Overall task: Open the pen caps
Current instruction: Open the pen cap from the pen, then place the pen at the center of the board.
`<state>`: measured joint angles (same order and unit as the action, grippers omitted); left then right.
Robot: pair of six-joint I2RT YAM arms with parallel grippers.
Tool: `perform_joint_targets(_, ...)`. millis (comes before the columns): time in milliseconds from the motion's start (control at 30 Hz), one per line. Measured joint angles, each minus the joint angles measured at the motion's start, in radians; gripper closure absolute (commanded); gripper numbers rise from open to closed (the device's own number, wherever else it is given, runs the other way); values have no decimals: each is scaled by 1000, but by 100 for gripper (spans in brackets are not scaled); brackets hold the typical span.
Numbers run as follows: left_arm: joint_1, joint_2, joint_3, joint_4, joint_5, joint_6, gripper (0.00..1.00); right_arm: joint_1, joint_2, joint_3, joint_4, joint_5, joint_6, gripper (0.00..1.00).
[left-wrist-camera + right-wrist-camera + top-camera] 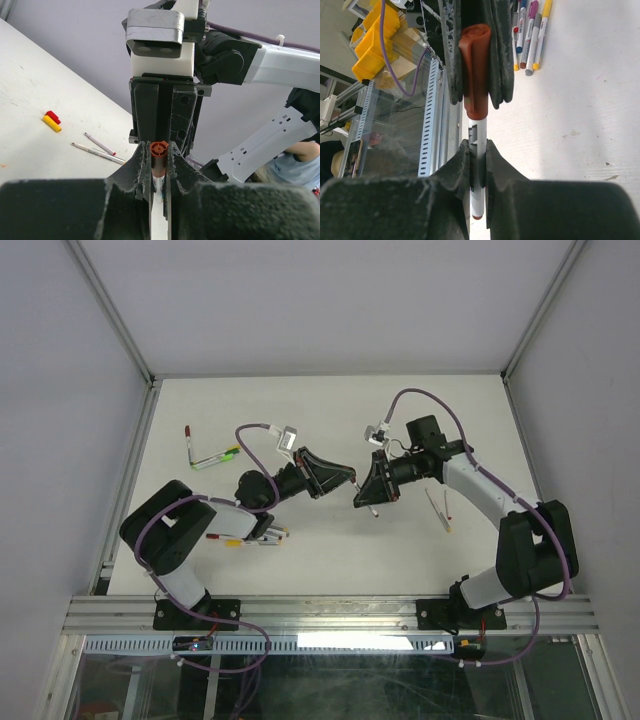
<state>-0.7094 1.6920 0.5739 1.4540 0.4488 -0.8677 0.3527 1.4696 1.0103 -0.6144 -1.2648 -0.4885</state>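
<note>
Next, I let go of the pen with my right gripper on the table (431, 513) next to the thin pens, on their side that faces the middle of the table. The pen now hangs above the table's middle.
A pen with a white barrel (478, 132) and a brown-orange pen cap (474, 70) hangs in the air between my two grippers, above the middle of the table. My left gripper (159, 156) is shut on the cap (159, 148), whose round end faces the left wrist camera. My right gripper (478, 152) is shut on the barrel just below the cap. The cap still sits on the barrel's end. From above, the left gripper (343, 480) and right gripper (363, 496) meet tip to tip, and the pen's tail (374, 511) pokes out below.
Several pens (252, 537) lie near the left arm's base. Two more pens (215, 458) and a red cap (187, 429) lie at the far left. Thin pens (438, 508) lie by the right arm. A yellow and a red cap (51, 121) rest near two pens (97, 148).
</note>
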Motion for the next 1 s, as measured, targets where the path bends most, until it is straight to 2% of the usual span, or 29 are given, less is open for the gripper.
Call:
perform_joint_targets(233, 77, -66, -17, -5, 8, 47, 100, 14, 53, 50, -2, -29, -35, 100)
perform_joint_targets(367, 245, -171, 10, -8, -135, 89, 100, 6, 90, 50, -42, -8, -45, 100)
perform_joint_targets(533, 321, -245, 107, -24, -248, 118, 100, 4, 111, 52, -76, 46, -60, 100)
perform_joint_targets(600, 323, -286, 117, -57, -249, 125, 100, -3, 115, 57, -100, 126, -60, 100)
perform_joint_targets(700, 323, -369, 102, -143, -239, 130, 100, -21, 108, 56, -112, 324, -53, 100)
perform_joint_targets(867, 323, -516, -58, -275, -229, 129, 100, -34, 25, -30, -125, 673, -47, 100)
perform_joint_targets(1000, 323, -550, -162, -367, -192, 119, 100, -65, -36, -132, -148, 842, -40, 100)
